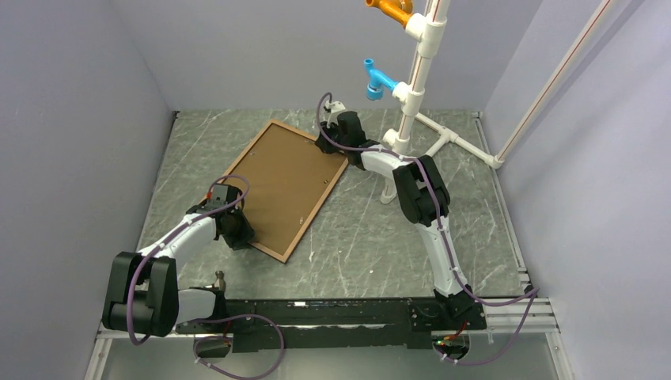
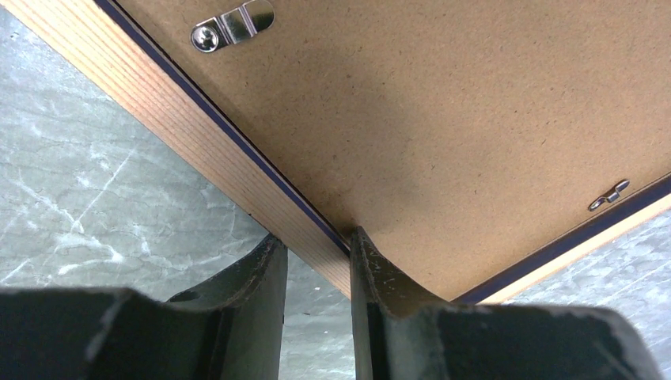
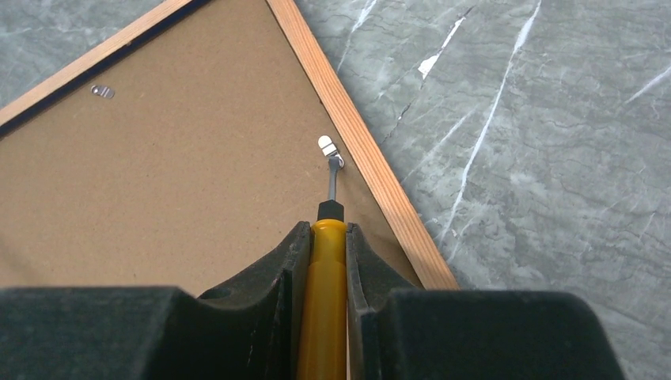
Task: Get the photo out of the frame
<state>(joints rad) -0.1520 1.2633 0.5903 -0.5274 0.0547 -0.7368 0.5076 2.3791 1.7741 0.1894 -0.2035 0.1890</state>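
The yellow screwdriver will go from my right gripper onto the bare table (image 1: 391, 252) in front of the white pipe stand.
The frame (image 1: 317, 201) lies face down on the table, its wooden back rail and brown backing board (image 1: 281, 184) facing up. The photo is hidden under the board. My left gripper (image 1: 236, 232) is at the frame's near left edge. In the left wrist view it (image 2: 312, 237) straddles the rail (image 2: 182, 119), one finger at the outer edge and one on the board. My right gripper (image 1: 327, 143) is at the far right edge, shut on a yellow screwdriver (image 3: 323, 301). The screwdriver's tip touches a metal clip (image 3: 327, 147) beside the rail (image 3: 380, 182).
More metal clips (image 2: 233, 24) sit along the board's edges. A white pipe stand (image 1: 411, 95) with a blue fitting (image 1: 377, 81) and an orange fitting (image 1: 392, 10) rises at the back right. Grey walls close in left, back and right.
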